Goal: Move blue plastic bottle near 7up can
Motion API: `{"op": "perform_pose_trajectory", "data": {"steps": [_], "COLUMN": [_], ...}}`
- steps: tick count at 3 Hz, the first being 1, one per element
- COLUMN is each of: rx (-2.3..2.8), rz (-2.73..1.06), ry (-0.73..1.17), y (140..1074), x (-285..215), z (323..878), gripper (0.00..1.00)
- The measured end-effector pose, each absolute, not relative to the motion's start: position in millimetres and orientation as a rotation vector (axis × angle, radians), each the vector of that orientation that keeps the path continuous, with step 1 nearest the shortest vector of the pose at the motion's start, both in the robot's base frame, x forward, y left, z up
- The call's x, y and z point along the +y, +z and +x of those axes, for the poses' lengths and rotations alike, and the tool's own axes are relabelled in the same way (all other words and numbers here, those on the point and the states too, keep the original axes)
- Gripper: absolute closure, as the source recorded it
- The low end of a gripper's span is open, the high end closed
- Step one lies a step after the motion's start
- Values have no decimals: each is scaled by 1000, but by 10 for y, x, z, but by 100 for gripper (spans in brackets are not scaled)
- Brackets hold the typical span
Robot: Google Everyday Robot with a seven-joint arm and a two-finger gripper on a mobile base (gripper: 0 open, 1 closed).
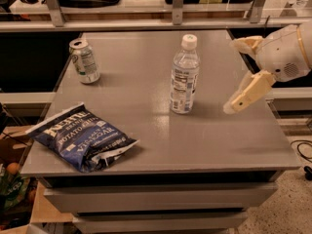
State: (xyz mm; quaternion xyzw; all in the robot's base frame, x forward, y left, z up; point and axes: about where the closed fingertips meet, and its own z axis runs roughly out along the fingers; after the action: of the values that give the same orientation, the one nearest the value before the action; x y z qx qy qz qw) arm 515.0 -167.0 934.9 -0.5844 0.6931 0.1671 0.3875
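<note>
The plastic bottle's middle, around the upper part of its label (183, 76), is the place my gripper should go to next and close on.
The plastic bottle (184, 77) stands upright near the middle of the grey table (146, 96); it is clear, with a white cap and a white-and-blue label. The 7up can (84, 61) stands upright at the table's far left, well apart from the bottle. My gripper (232, 76) hovers above the table's right side, to the right of the bottle and not touching it. Its two cream fingers are spread apart, and it is open and empty.
A dark blue chip bag (83, 138) lies at the table's front left. A shelf rail with metal posts (178, 4) runs behind the table. Boxes and clutter (12, 179) sit on the floor at the left. The table's right edge is under the gripper.
</note>
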Motion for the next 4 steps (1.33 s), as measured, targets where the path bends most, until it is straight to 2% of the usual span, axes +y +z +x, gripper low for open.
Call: {"op": "perform_pose_trajectory", "data": {"steps": [3, 4], "rx": [1585, 1519], "rz": [-1395, -1389], "ry": [815, 908], "y": [9067, 9063], "x": [-987, -750], "z": [5450, 5469], "gripper": [0, 19]}}
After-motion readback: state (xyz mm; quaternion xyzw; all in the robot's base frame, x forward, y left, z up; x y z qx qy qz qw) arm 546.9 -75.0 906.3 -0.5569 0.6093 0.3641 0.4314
